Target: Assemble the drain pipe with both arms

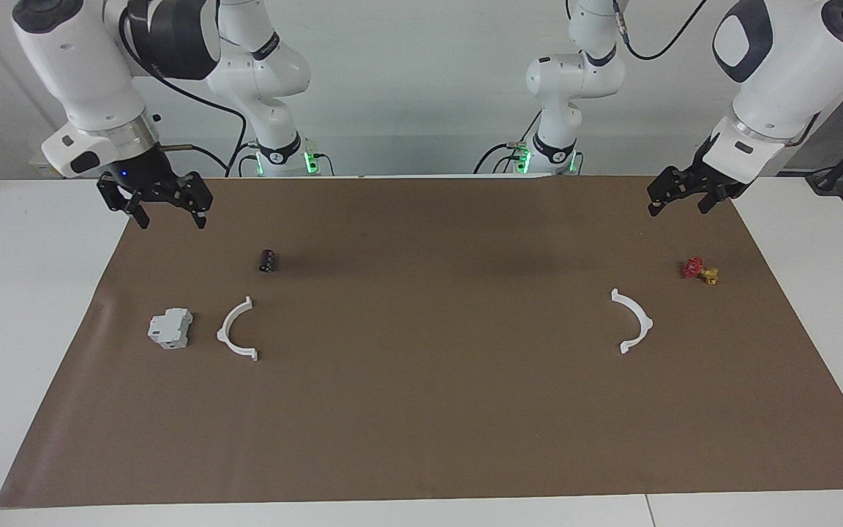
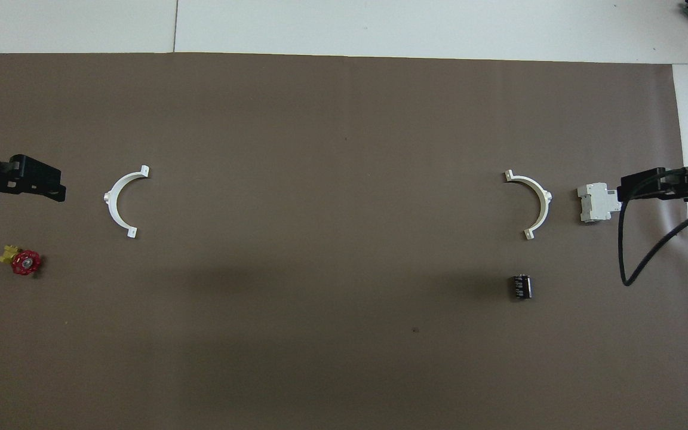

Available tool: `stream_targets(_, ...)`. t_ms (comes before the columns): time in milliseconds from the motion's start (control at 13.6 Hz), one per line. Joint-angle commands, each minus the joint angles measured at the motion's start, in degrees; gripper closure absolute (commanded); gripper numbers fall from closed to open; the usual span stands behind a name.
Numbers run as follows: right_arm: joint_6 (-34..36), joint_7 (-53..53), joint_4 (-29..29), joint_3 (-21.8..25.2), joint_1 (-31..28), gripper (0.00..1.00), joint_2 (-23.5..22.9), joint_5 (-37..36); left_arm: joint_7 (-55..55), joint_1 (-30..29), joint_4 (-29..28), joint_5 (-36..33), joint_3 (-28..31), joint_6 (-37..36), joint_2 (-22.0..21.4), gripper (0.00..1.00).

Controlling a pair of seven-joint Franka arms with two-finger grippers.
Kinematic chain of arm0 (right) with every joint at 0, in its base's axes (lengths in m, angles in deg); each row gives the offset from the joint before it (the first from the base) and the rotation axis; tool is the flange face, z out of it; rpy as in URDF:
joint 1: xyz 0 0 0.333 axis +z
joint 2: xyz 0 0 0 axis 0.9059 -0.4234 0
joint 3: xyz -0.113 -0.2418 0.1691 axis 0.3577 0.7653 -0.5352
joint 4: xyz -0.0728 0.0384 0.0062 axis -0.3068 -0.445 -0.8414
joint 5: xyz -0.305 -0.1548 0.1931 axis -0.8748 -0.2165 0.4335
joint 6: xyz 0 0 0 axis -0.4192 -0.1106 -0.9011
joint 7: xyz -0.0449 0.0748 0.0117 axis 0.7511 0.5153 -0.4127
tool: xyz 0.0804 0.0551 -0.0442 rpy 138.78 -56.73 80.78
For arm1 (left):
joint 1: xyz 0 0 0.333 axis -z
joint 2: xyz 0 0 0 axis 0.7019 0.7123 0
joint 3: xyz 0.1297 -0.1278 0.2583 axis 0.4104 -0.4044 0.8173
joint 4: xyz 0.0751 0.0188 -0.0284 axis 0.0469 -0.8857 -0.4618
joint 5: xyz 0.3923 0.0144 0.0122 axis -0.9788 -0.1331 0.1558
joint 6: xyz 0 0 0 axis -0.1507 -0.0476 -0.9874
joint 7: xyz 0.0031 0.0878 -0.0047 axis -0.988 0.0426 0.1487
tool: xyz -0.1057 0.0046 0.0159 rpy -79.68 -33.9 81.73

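The robot's right gripper needs to close on the curved middle of the white half-ring [image 2: 547, 196] next to the grey-white box.
The drain pipe lies as two separate white half-rings on the brown mat [image 1: 421, 410]. One half-ring [image 1: 235, 330] [image 2: 537, 203] lies toward the right arm's end, beside a grey-white box. The other half-ring [image 1: 634, 320] [image 2: 120, 203] lies toward the left arm's end. My right gripper [image 1: 173, 218] [image 2: 629, 192] is open and empty, raised over the mat's edge near the box. My left gripper [image 1: 676, 208] [image 2: 51, 190] is open and empty, raised over the mat at its own end.
A grey-white box [image 1: 170, 327] [image 2: 598, 202] sits beside the right-end half-ring. A small black cylinder [image 1: 268, 260] [image 2: 521, 286] lies nearer to the robots than that half-ring. A red and yellow valve [image 1: 699, 270] [image 2: 23, 261] lies near the left gripper.
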Motion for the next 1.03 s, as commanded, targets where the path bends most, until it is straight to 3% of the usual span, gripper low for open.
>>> stream_targets(0,-10.5,-5.4,8.1,-0.5,-0.4,0.0,-0.9,1.0,0.1,0.8,-2.3,0.7,0.6,1.5,-1.8,0.0)
stream_targets(293,-24.4,-24.3,9.0,-0.5,-1.3,0.0,-12.9,8.4,0.1,0.8,-3.2,0.6,0.6,2.0,-2.1,0.0)
stream_targets(440,-30.3,-27.6,9.1,-0.5,-1.4,0.0,-18.1,9.1,0.0,0.8,-3.2,0.6,0.6,2.3,-2.2,0.0)
stream_targets(807,-36.1,-33.4,9.5,-0.5,-2.8,0.0,-23.4,9.8,0.1,0.8,-3.5,0.6,0.6,2.4,-2.2,0.0)
stream_targets(954,-36.1,-33.5,10.5,-0.5,-3.1,0.13,-23.3,9.8,0.1,0.8,-3.5,0.6,0.6,2.4,-2.2,0.0)
